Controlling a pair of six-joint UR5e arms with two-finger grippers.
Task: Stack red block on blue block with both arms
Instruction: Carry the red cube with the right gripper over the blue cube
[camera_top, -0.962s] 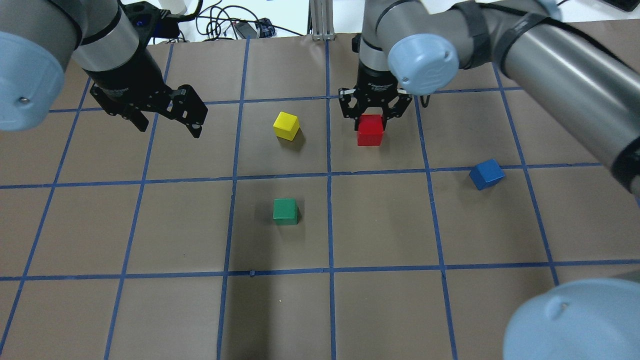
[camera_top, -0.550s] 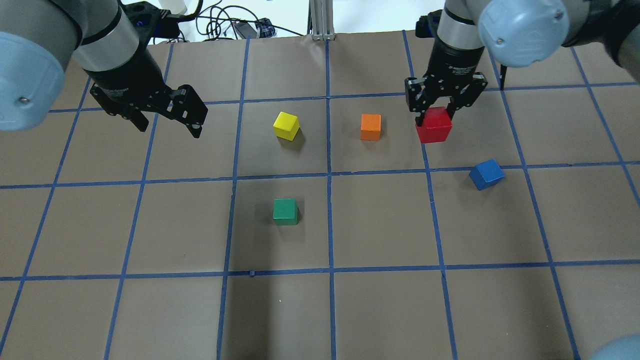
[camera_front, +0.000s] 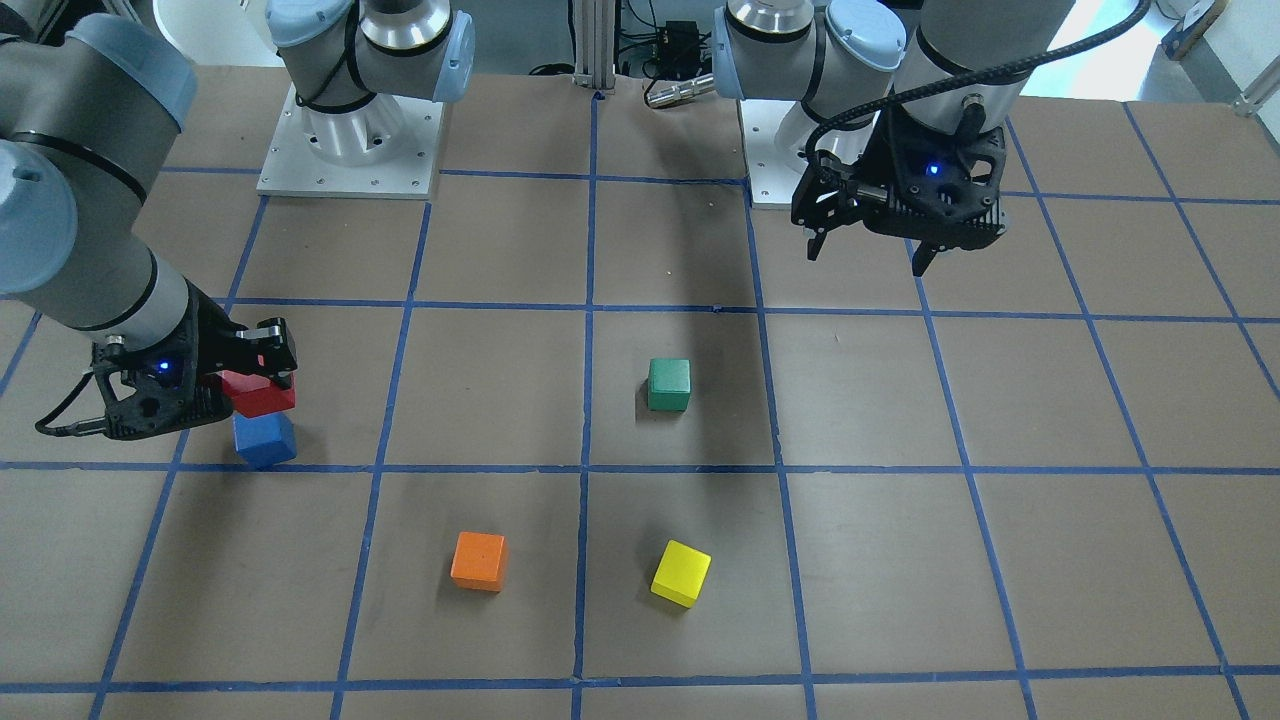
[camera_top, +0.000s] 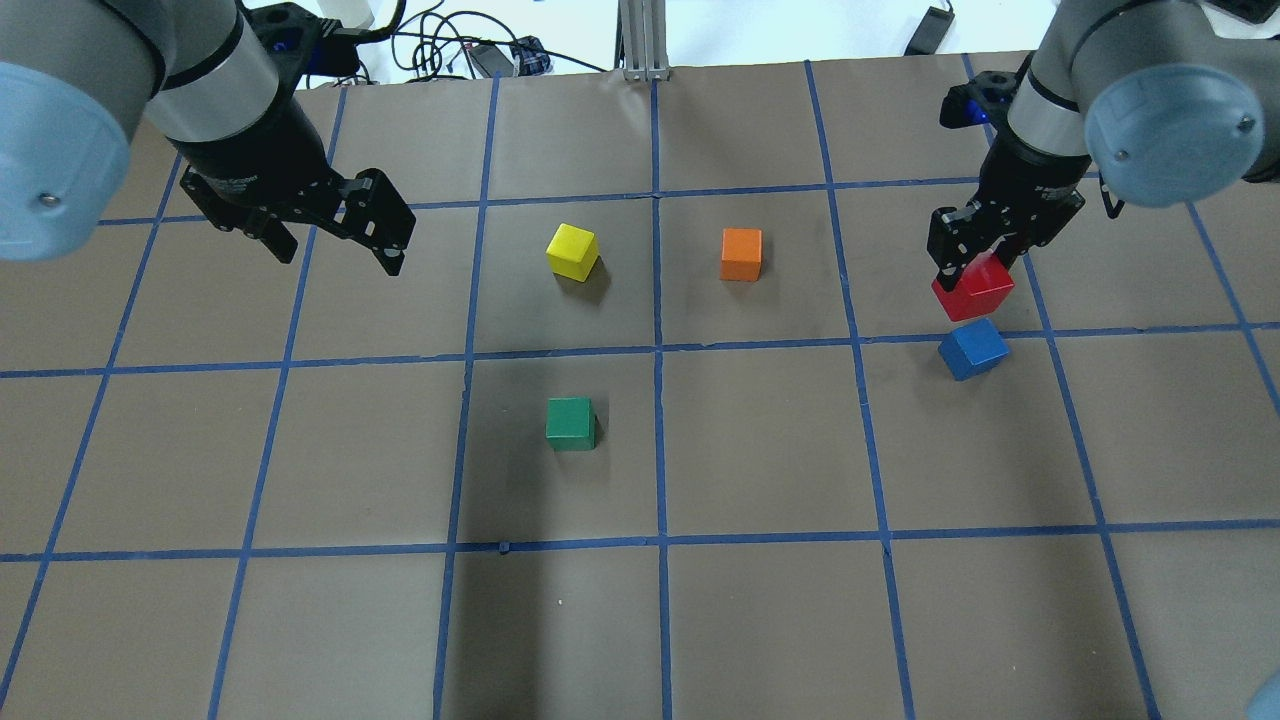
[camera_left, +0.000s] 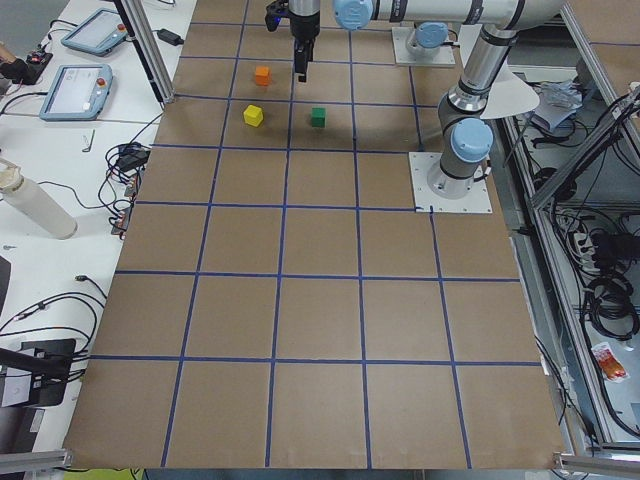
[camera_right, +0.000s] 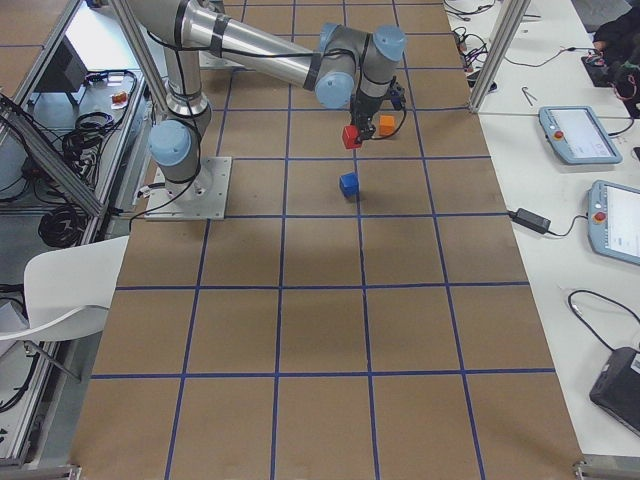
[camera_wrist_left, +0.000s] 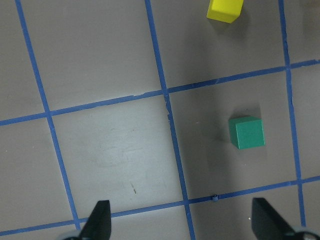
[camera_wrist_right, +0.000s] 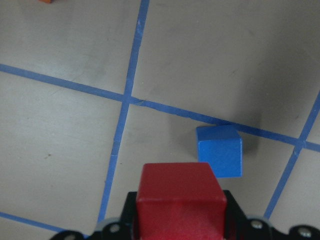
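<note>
The robot's right gripper will set the red block down flat on top of the blue block (camera_front: 242, 433) (camera_wrist_right: 220, 158) next to the blue tape line.
My right gripper (camera_top: 978, 262) is shut on the red block (camera_top: 973, 288) and holds it in the air, just above and a little behind the blue block (camera_top: 972, 349). The blue block rests on the table at a blue tape line. In the right wrist view the red block (camera_wrist_right: 180, 196) sits between the jaws with the blue block (camera_wrist_right: 220, 156) below, slightly to the right. In the front-facing view the red block (camera_front: 259, 393) hangs over the blue block (camera_front: 265, 440). My left gripper (camera_top: 335, 243) is open and empty, high over the far left of the table.
An orange cube (camera_top: 741, 254), a yellow cube (camera_top: 572, 251) and a green cube (camera_top: 571, 423) lie on the brown, blue-taped table (camera_top: 660, 620). The left wrist view shows the green cube (camera_wrist_left: 246, 132) and the yellow cube (camera_wrist_left: 225, 10). Cables lie beyond the far edge.
My right gripper has carried the red block to the right, from above the orange cube to just above the blue block. The left arm has not moved.
</note>
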